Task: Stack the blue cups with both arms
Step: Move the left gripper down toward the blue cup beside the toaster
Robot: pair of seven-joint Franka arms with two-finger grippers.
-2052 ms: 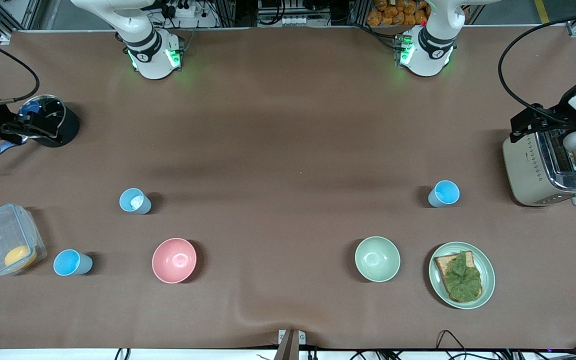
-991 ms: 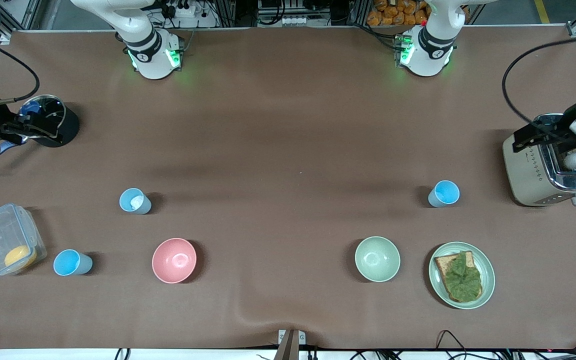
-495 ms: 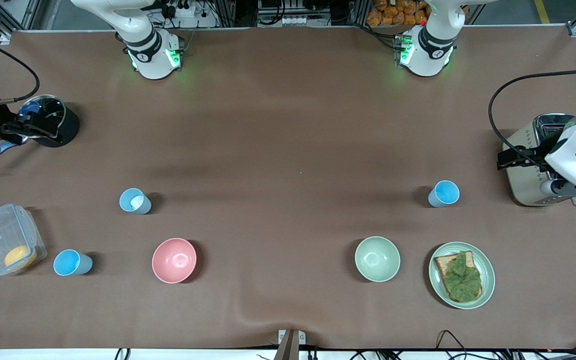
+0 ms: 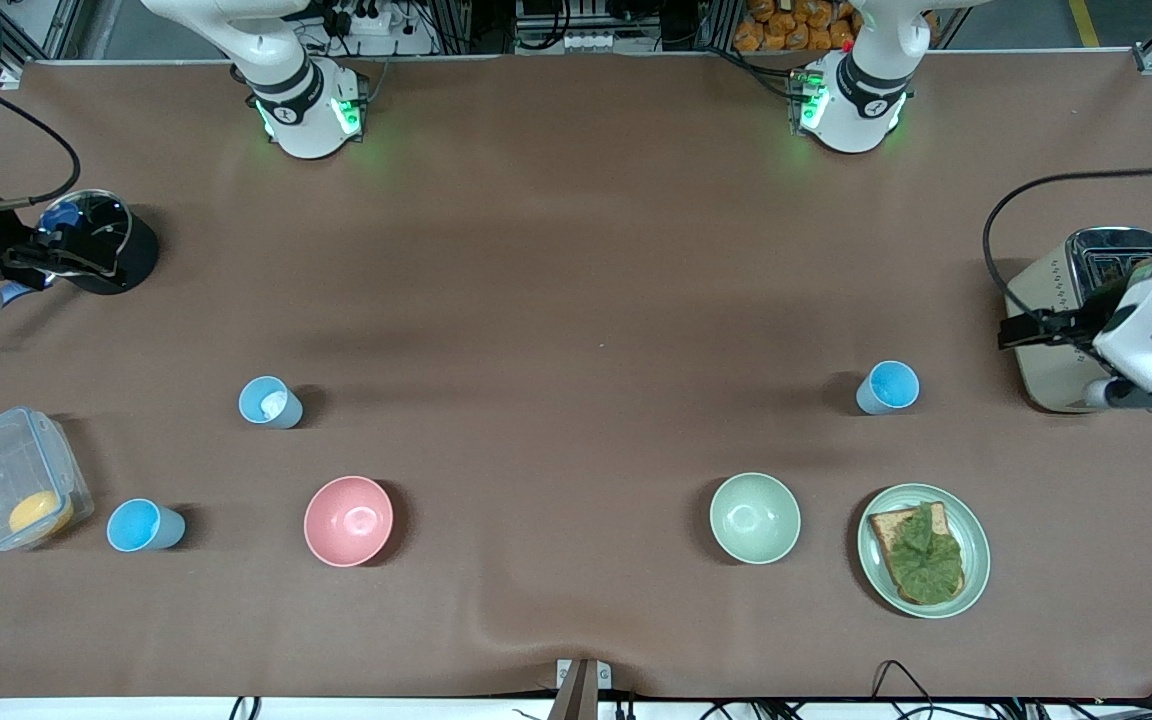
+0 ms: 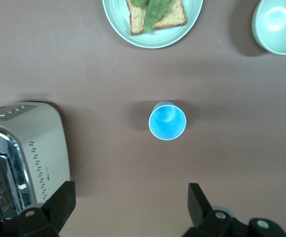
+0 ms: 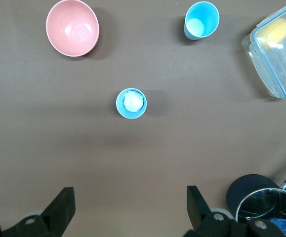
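The robot's left gripper will next go to the blue cup beside the toaster and close on the cup's rim [image 4: 917,378] [image 5: 150,128] on the side that faces the toaster.
Three blue cups stand upright and apart on the brown table. One with a white patch inside [image 4: 270,402] is near the right arm's end, and it also shows in the right wrist view [image 6: 131,103]. A second [image 4: 144,526] stands nearer the front camera, beside a clear box, and shows in the right wrist view [image 6: 201,19]. The third [image 4: 888,387] stands beside the toaster and shows in the left wrist view [image 5: 167,121]. My left gripper [image 5: 128,207] is open and empty, high over the table by the toaster. My right gripper [image 6: 130,207] is open and empty, high up by the black pot.
A pink bowl [image 4: 348,520] and a pale green bowl [image 4: 755,517] sit nearer the front camera. A green plate [image 4: 976,575] holds toast with lettuce. A toaster [image 4: 1056,345] stands at the left arm's end. A black pot [image 4: 126,255] and a clear box [image 4: 6,480] stand at the right arm's end.
My left arm's hand has come down lower by the toaster and shifted a little sideways. The right arm and the cups have not moved.
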